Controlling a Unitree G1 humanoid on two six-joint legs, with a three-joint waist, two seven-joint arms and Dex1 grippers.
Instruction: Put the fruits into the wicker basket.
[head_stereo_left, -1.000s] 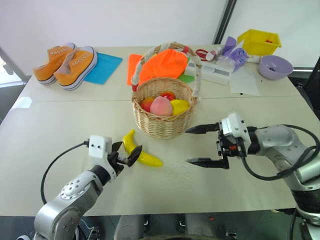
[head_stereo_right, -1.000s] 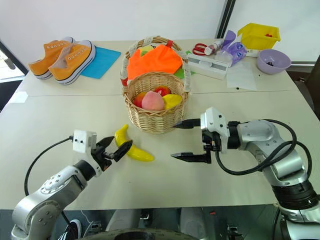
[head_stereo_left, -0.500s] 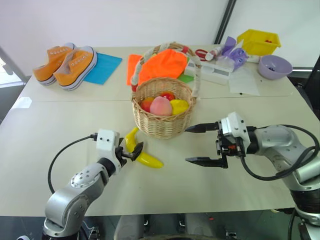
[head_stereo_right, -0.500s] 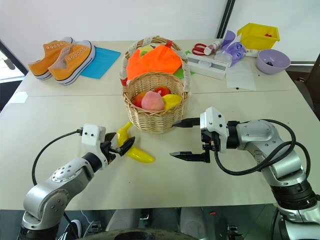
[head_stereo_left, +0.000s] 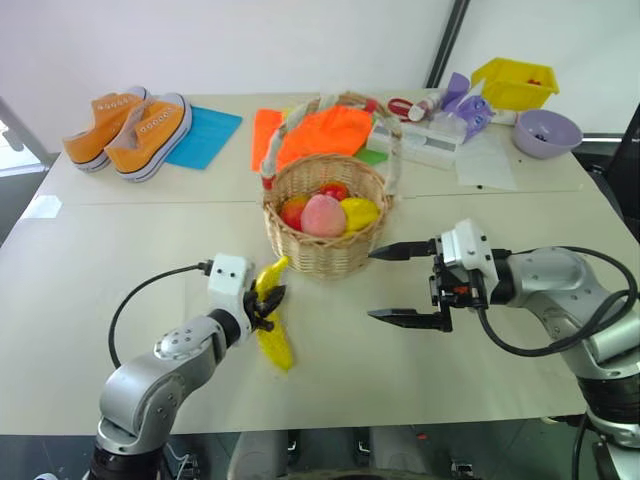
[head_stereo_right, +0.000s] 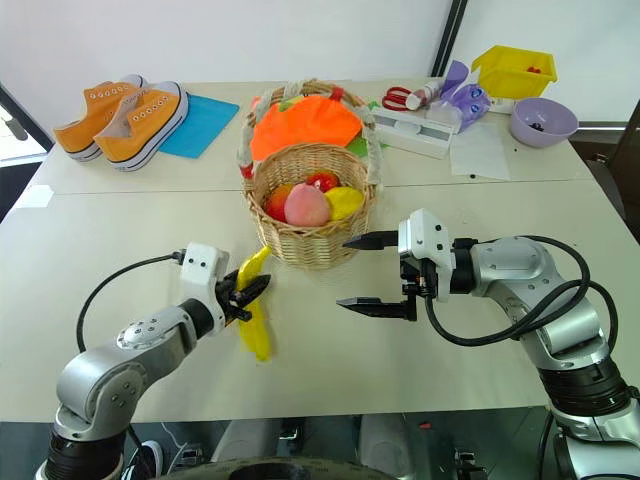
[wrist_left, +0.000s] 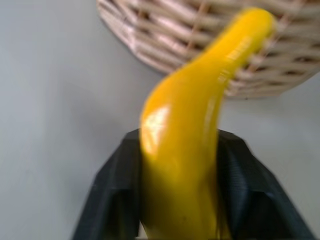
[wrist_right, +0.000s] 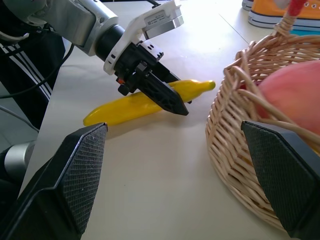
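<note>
Next, my left gripper releases the banana in the wicker basket, on top between the peach and the oval yellow fruit (head_stereo_left: 341, 207).
A long yellow banana (head_stereo_left: 273, 325) sits just in front of the wicker basket's left side (head_stereo_left: 325, 250), with its upper tip near the basket wall. My left gripper (head_stereo_left: 268, 300) is shut on the banana's middle. In the left wrist view the banana (wrist_left: 185, 150) fills the gap between both black fingers (wrist_left: 117, 185). The basket holds a pink-orange peach (head_stereo_left: 322, 215), a red fruit (head_stereo_left: 335, 190), a red-orange one (head_stereo_left: 293, 210) and an oval yellow one (head_stereo_left: 360, 212). My right gripper (head_stereo_left: 372, 285) hangs open to the right of the basket, with nothing between its fingers.
Along the back of the table lie orange sneakers (head_stereo_left: 130, 125), a blue sheet (head_stereo_left: 205, 135) and an orange cloth (head_stereo_left: 325, 130). Further right are a white box (head_stereo_left: 430, 145), a paper (head_stereo_left: 487, 160), a lilac bowl (head_stereo_left: 545, 132) and a yellow bin (head_stereo_left: 517, 83).
My left gripper went from open around the banana to shut on it. The banana swung from lying crosswise to pointing its lower end at the table's front edge. The right arm stayed still.
</note>
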